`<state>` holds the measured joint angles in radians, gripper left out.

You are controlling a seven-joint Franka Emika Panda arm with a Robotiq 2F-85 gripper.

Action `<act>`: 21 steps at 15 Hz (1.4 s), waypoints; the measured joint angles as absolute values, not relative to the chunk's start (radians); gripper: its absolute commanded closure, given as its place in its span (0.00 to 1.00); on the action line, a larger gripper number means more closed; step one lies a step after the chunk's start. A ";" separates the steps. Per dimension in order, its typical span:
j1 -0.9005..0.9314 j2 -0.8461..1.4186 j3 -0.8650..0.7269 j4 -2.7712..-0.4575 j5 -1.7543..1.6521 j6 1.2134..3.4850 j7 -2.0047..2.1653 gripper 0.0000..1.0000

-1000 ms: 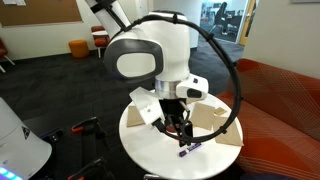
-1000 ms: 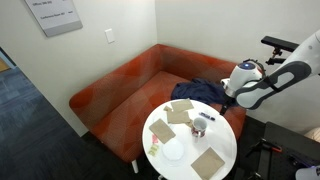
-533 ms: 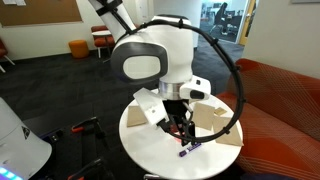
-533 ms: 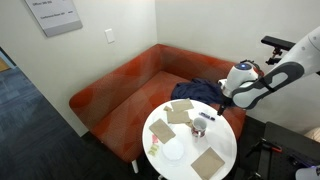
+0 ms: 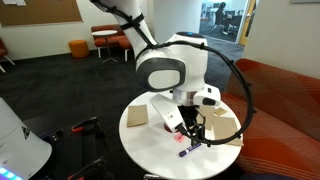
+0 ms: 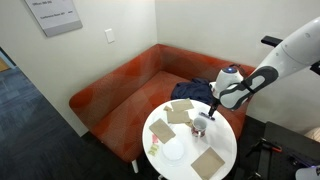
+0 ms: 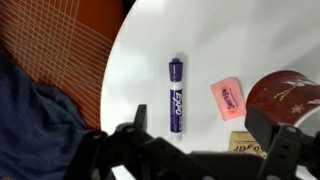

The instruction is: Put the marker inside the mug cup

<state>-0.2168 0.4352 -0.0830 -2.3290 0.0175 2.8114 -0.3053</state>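
Note:
The marker has the Expo label beside one end, opposite the purple cap. My gripper will close there, on the end of the marker's body (image 5: 196, 146) (image 7: 176, 128).
The marker (image 7: 176, 95), dark blue-purple with a pale label, lies flat on the white round table (image 7: 200, 35). It also shows in an exterior view (image 5: 187, 151), near the table's front edge. The dark red mug cup (image 7: 290, 95) stands to the marker's right in the wrist view, with only part of it in frame. It shows small in an exterior view (image 6: 202, 125). My gripper (image 7: 205, 135) is open and empty. It hovers above the table, close to the marker's near end, and touches nothing. In both exterior views it hangs low over the table (image 5: 192, 134) (image 6: 211, 109).
A pink sweetener packet (image 7: 228, 100) lies between marker and mug. Tan paper squares (image 6: 180, 110) and a white object (image 6: 172, 150) lie on the table (image 6: 226, 150). A red sofa (image 6: 120, 95) with a dark blue cloth (image 7: 30, 120) borders the table.
The arm has swung across and down over the table. The gripper now hangs lower, just above the marker. The marker and mug have not moved.

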 measured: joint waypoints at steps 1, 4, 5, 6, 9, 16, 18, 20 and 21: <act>-0.221 0.452 -0.083 -2.314 0.018 2.811 -0.305 0.00; -0.240 0.489 -0.076 -2.284 0.018 2.811 -0.306 0.00; -0.249 0.499 -0.071 -2.276 0.017 2.811 -0.308 0.00; -0.257 0.509 -0.065 -2.269 0.017 2.811 -0.310 0.00; -0.287 0.543 -0.045 -2.247 0.017 2.814 -0.321 0.00; -0.353 0.627 -0.014 -2.184 0.017 2.831 -0.351 0.00; -0.356 0.648 -0.013 -2.163 0.016 2.833 -0.351 0.03; -0.355 0.665 -0.011 -2.142 0.013 2.834 -0.351 0.01; -0.354 0.673 -0.010 -2.132 0.012 2.834 -0.351 0.00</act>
